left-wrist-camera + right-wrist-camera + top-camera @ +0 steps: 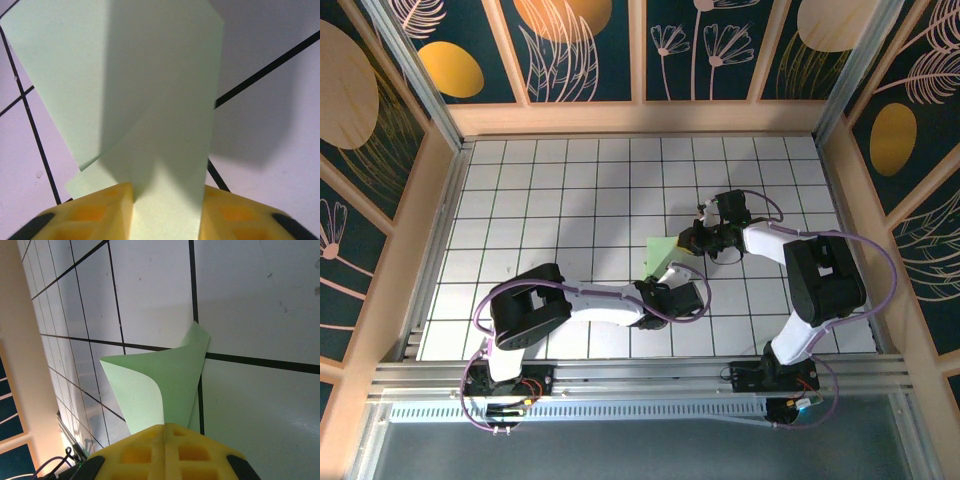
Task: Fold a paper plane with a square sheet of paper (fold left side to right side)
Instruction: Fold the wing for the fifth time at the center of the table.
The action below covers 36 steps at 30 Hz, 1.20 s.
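Note:
My right gripper needs to back off, as the paper curls open at its fingers, and take both layers together (176,402) while my left gripper holds them.
The pale green square sheet of paper (663,254) lies mid-table, partly lifted and curled. My right gripper (697,240) reaches in from the right and is shut on its far corner. In the right wrist view the paper (170,380) curls up out of the closed yellow fingers (190,455) of the right gripper (165,432). My left gripper (680,285) comes in from the near side. In the left wrist view a raised flap of the paper (150,75) runs down between the yellow fingers (95,215) of the left gripper (167,212), which stand apart on either side of it.
The white grid table (550,200) is bounded by wooden walls (640,118) at the back and sides. An aluminium rail (640,375) with both arm bases runs along the near edge.

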Available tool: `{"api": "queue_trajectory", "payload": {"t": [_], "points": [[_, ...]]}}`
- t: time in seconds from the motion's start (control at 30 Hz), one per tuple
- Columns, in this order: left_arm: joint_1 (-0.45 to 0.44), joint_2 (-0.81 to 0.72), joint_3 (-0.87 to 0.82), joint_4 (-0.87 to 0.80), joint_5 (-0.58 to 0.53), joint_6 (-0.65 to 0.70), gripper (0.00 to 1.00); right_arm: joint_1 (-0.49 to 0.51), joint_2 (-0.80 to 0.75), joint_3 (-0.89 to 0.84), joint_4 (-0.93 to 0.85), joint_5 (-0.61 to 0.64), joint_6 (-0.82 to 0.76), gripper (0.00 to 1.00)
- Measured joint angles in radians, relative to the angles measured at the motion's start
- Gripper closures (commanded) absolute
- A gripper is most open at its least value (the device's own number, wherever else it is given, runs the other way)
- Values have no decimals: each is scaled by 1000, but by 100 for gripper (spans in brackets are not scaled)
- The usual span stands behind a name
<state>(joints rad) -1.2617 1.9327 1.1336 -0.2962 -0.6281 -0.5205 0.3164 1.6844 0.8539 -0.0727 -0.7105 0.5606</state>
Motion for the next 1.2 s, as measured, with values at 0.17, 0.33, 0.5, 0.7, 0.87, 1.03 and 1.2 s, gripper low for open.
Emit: {"api": "queue_trajectory", "payload": {"t": [0.17,0.33,0.5,0.7,0.87,1.03,1.2], "points": [[0,1,0,2,-2,-8,77,0,2,1,-6,13,0,100],[0,2,0,11,2,-12,86,0,2,1,-10,29,-1,100],[0,3,-2,20,11,-16,89,0,2,1,-15,39,-4,100],[11,9,-3,43,43,-16,95,-1,2,1,-27,61,-5,86],[41,4,-45,91,93,-16,99,-35,-38,-3,-54,109,-30,60],[88,-65,-103,146,182,-14,100,-126,-176,-18,-70,188,-77,45],[167,-132,-135,208,338,-12,100,-160,-282,-48,-68,240,-129,43]]}}
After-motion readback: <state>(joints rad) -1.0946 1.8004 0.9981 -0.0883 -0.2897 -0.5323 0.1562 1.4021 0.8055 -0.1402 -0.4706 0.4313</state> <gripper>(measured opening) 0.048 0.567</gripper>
